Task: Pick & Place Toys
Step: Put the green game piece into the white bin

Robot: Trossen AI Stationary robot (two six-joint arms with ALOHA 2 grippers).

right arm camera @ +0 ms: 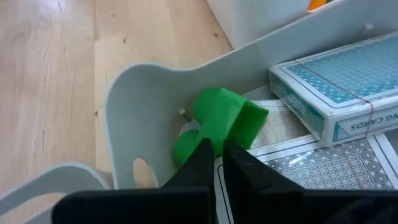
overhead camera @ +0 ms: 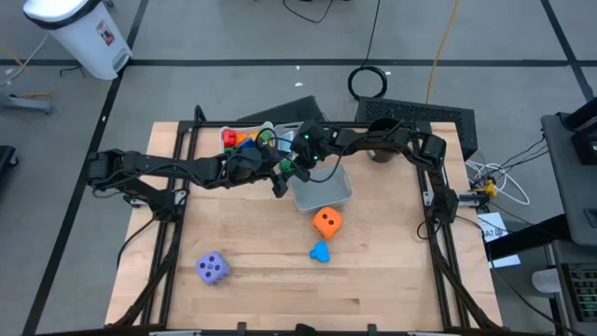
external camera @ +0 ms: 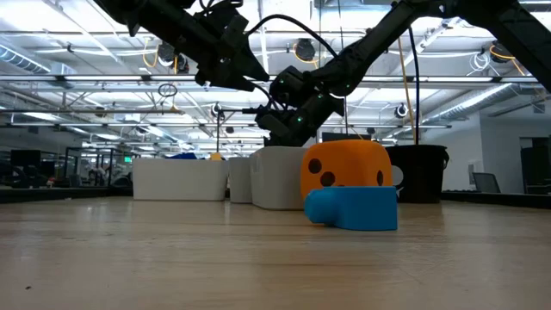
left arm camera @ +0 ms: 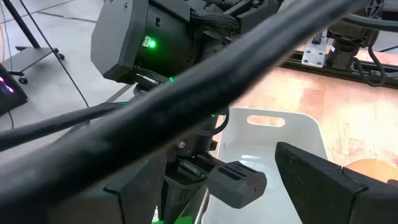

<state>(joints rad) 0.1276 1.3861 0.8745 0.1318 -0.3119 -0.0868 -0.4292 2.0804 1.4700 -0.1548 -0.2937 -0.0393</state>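
My shut right fingers are at the green block's near edge; they should open and take the block's square end [right arm camera: 244,122] before lifting it out.
A green block [right arm camera: 221,118] lies in a corner of the grey bin [overhead camera: 338,194], on picture cards [right arm camera: 323,158] beside a boxed card deck [right arm camera: 336,87]. My right gripper [right arm camera: 216,152] reaches into that corner, shut, its tips at the block. My left gripper [left arm camera: 214,165] hovers open just beside it, above the bin's left edge [overhead camera: 278,183], touching nothing. An orange die [overhead camera: 326,221], a blue block [overhead camera: 320,251] and a purple die [overhead camera: 213,269] rest on the table. More coloured blocks [overhead camera: 241,139] fill the white bin [overhead camera: 266,127]. My right gripper's shut fingertips [right arm camera: 200,154] meet the green block's near lower edge [right arm camera: 214,142], slanting down from the table's right side. The block rests on the cards in the bin. Whether any part of it is pinched between the tips, I cannot tell.
A black cup [overhead camera: 378,154] stands behind the grey bin on the right. The two arms cross closely over the bins at the table's far middle. The dice and the blue block lie on the near half of the wooden table [overhead camera: 392,280].
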